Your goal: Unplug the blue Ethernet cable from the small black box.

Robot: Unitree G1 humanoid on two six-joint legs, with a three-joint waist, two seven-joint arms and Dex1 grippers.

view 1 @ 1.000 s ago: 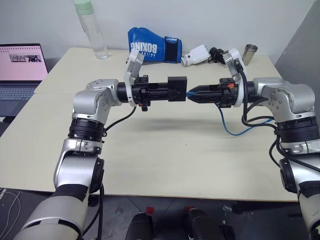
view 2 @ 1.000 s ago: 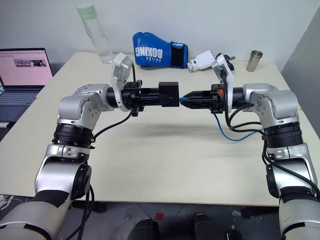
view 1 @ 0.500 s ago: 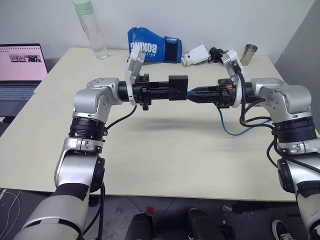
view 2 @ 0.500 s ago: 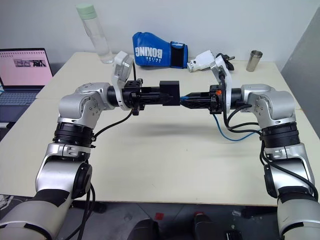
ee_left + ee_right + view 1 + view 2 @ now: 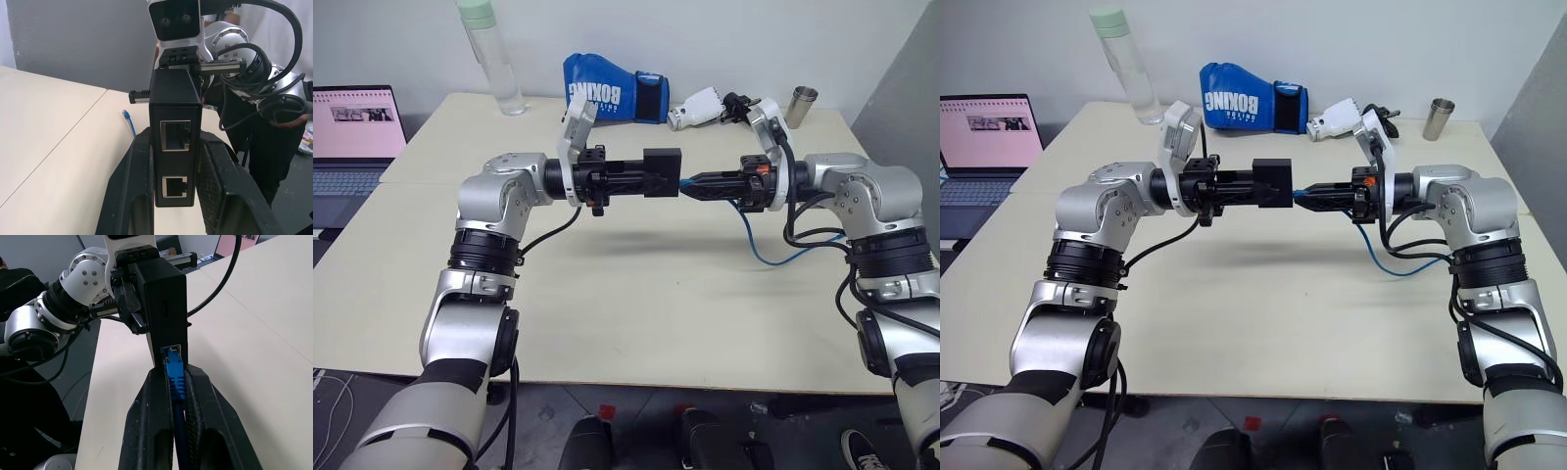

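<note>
The robot's right gripper should release the plug of the blue Ethernet cable on the bare beige table [image 5: 728,245] next to the cable's loop.
The small black box [image 5: 661,172] hangs above the table, clamped edge-on in my left gripper [image 5: 644,181], which points level to the right; in the left wrist view the box [image 5: 175,122] shows two ports between the fingers [image 5: 134,196]. Facing it, my right gripper [image 5: 695,183] is shut on the blue boot of the blue Ethernet cable [image 5: 175,377]. Its clear plug sits at the port in the box's edge [image 5: 164,298]. The rest of the cable [image 5: 759,253] loops down under the right arm onto the table.
At the back of the beige table [image 5: 636,294] lie a blue boxing glove [image 5: 607,98], a white handheld device [image 5: 697,108], a metal cup [image 5: 802,105] and a clear bottle [image 5: 492,59]. A laptop [image 5: 352,137] stands at the far left.
The right gripper's fingers have closed onto the cable's blue boot at the box. Both arms have otherwise stayed in place.
</note>
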